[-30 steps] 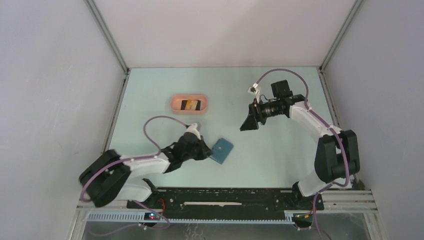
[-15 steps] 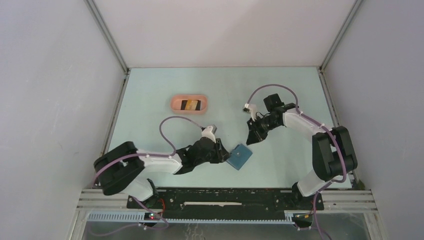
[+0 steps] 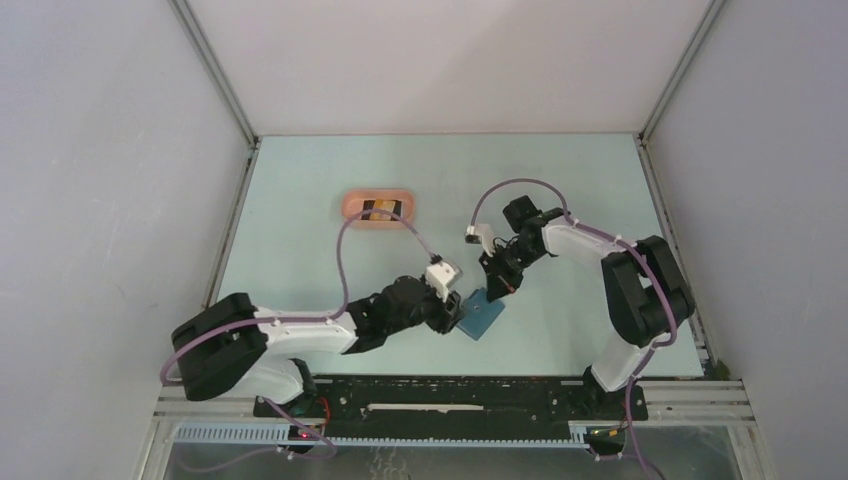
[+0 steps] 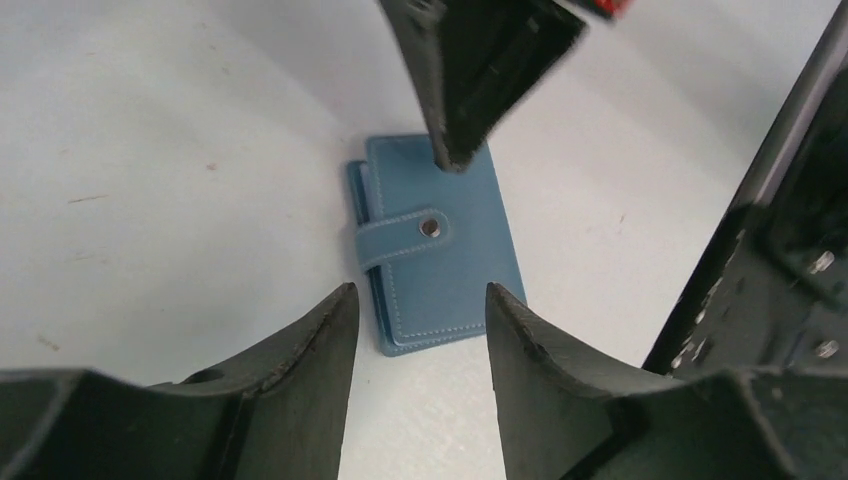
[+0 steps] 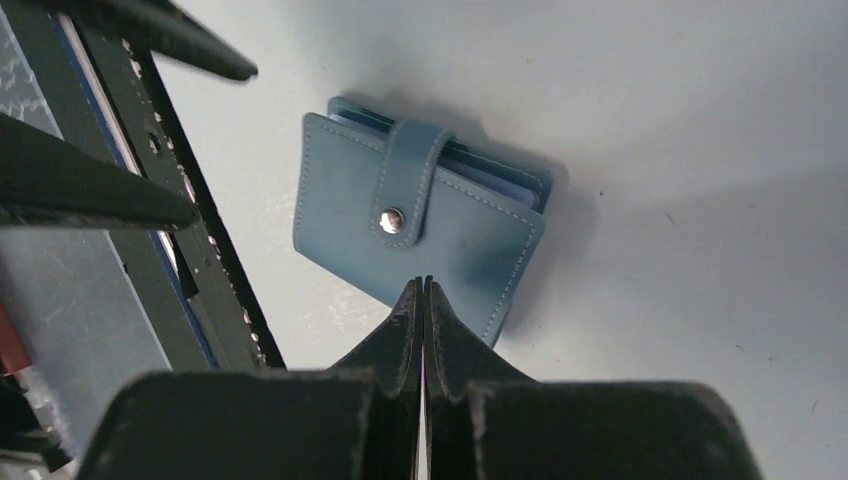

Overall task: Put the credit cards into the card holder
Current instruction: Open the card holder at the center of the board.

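Observation:
The snapped tab holds the card holder shut, so my left gripper needs to pull it open by its button end (image 4: pixel 431 228) before loading the credit cards.
The card holder (image 3: pixel 484 316) is a small blue wallet lying flat on the table, closed, with its tab snapped down (image 4: pixel 431 228). My left gripper (image 3: pixel 458 311) is open, and the card holder's (image 4: pixel 440 255) near edge lies just ahead of its tips (image 4: pixel 419 292); nothing is held. My right gripper (image 3: pixel 495 287) is shut, its tips (image 5: pixel 423 284) over the card holder's (image 5: pixel 420 215) other edge; whether they touch it I cannot tell. The credit cards (image 3: pixel 382 210), black and tan-orange, lie in the pink tray at the back left.
The pink oval tray (image 3: pixel 346 208) sits far left of both grippers, and the left arm's purple cable (image 3: pixel 345 262) arcs over its right end. Grey walls close in the table on three sides. A black rail (image 3: pixel 450 395) runs along the near edge.
My left gripper carried the card holder rightward, set it down and opened. My right arm swung down and left to the card holder while its jaws went from open to shut.

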You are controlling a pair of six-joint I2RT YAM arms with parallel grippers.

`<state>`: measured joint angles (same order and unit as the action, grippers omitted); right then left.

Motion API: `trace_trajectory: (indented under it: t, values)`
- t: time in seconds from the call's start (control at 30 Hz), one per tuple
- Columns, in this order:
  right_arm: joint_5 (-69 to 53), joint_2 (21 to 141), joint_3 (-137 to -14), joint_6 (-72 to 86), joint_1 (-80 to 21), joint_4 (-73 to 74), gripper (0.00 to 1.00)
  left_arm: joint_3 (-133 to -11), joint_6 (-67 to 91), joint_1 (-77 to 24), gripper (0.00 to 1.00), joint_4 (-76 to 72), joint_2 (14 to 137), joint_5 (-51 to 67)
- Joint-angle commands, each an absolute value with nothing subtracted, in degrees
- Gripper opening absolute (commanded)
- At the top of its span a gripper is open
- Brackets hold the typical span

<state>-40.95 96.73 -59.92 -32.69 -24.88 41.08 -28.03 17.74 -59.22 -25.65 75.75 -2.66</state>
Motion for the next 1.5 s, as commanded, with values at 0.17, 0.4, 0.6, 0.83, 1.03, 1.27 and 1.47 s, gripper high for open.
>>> trace_trajectory:
  t: [0.17,0.4,0.6,0.83,1.03,1.27,1.47]
  values:
    - [-40.6,101.8,-64.0,-31.3,-25.0,45.6,0.00,-38.3,-5.4,-68.3,0.58,-25.5,88.9,-11.2]
    - [-40.1,103.3,-64.6,-31.0,-25.4,46.2,0.00,-43.8,-7.7,-69.1,0.58,-21.1,94.5,-17.6]
    - [-39.7,103.6,-64.7,-30.9,-25.1,46.3,0.00,-43.6,-6.9,-69.1,0.54,-20.0,96.0,-16.7]
    - [-39.1,104.2,-65.0,-30.7,-25.3,46.6,0.00,-43.5,-6.2,-69.0,0.54,-20.0,98.4,-19.5]
    - [-38.7,104.6,-65.0,-30.7,-25.4,46.6,0.00,-41.9,-4.2,-68.3,0.24,-20.4,98.9,-24.6]
    - [-36.7,105.2,-65.0,-30.1,-25.9,46.2,0.00,-39.6,-1.1,-66.0,0.00,-21.7,95.7,-22.5]
    - [-36.2,105.3,-65.0,-29.5,-25.9,45.9,0.00,-38.2,-1.7,-65.8,0.12,-23.9,93.7,-18.4]
